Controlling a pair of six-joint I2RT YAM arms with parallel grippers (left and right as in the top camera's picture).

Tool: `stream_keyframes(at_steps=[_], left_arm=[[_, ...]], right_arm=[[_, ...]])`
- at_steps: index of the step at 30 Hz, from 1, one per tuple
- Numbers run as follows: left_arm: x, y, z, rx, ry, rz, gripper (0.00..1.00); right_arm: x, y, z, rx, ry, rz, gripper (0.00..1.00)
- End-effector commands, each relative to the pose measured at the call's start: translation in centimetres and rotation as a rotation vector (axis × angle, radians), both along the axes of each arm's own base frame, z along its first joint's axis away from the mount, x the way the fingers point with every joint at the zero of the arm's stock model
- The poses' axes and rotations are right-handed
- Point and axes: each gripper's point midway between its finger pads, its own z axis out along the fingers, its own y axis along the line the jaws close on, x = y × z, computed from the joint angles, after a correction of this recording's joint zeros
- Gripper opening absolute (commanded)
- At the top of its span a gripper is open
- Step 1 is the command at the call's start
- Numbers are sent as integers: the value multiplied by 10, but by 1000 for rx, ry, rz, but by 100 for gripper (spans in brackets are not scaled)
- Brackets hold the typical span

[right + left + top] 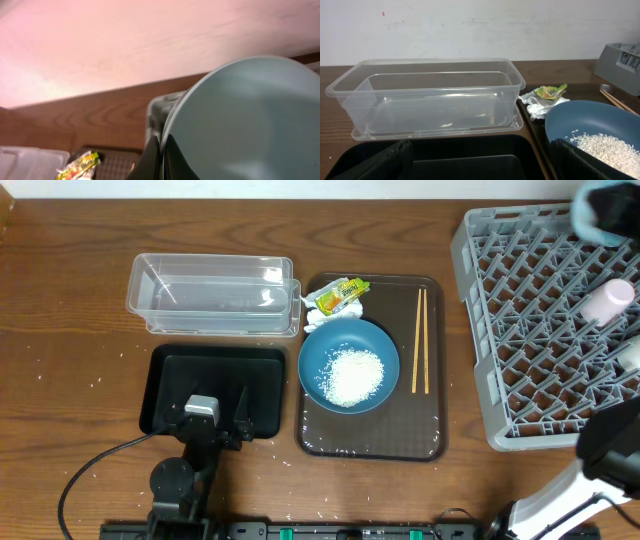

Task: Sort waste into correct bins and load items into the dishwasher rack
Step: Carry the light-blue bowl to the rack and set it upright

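Next, my right gripper releases the light-blue bowl in the grey dishwasher rack (629,277), setting it in place just behind the pink cup that is there.
My right gripper (162,150) is shut on the rim of the light-blue bowl (250,120), held above the grey dishwasher rack (520,330) at its far right corner; the bowl also shows in the overhead view (608,205). A pink cup (607,301) and a white cup (630,355) sit in the rack. My left gripper (215,415) is open and empty over the black tray (215,375). The clear tub (213,293) stands behind it. A heap of rice (355,375) lies in a dark blue dish (320,350). Tissue (322,306), the wrapper (346,290) and chopsticks (420,340) lie on the brown tray.
The brown serving tray (372,435) sits mid-table between the black tray and the rack. Loose rice grains are scattered on the wooden table around the trays. A black cable (95,465) runs along the front left.
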Motion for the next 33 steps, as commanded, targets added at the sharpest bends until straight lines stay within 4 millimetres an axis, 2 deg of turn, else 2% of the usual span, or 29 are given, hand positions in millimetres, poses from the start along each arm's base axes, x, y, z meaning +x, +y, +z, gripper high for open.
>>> stream_keyframes(at_steps=[1,5,9,13,17,24,30,33], left_arm=[[-1,-1,-16,5,49,-9,90],[-1,-1,-16,5,49,-9,90],[-1,-1,-16,5,49,-9,90],[-1,-1,-16,5,49,-9,90],[-1,-1,-16,5,49,-9,90],[-1,-1,-16,5,49,-9,90],[-1,-1,-16,5,49,-9,90],[-1,-1,-16,6,49,-9,90]], right_arm=[[-8,-13,-1,204,-94,160,1],[2,-66,-30,321,-106,91,1],[16,-103,-52,440,-135,47,1],[30,-126,-69,557,-160,21,1],[34,-143,-92,601,-155,-18,1],[18,-173,-125,638,-94,-111,1],[-10,-208,-139,678,-53,-215,1],[-24,-220,-144,690,-34,-250,6]])
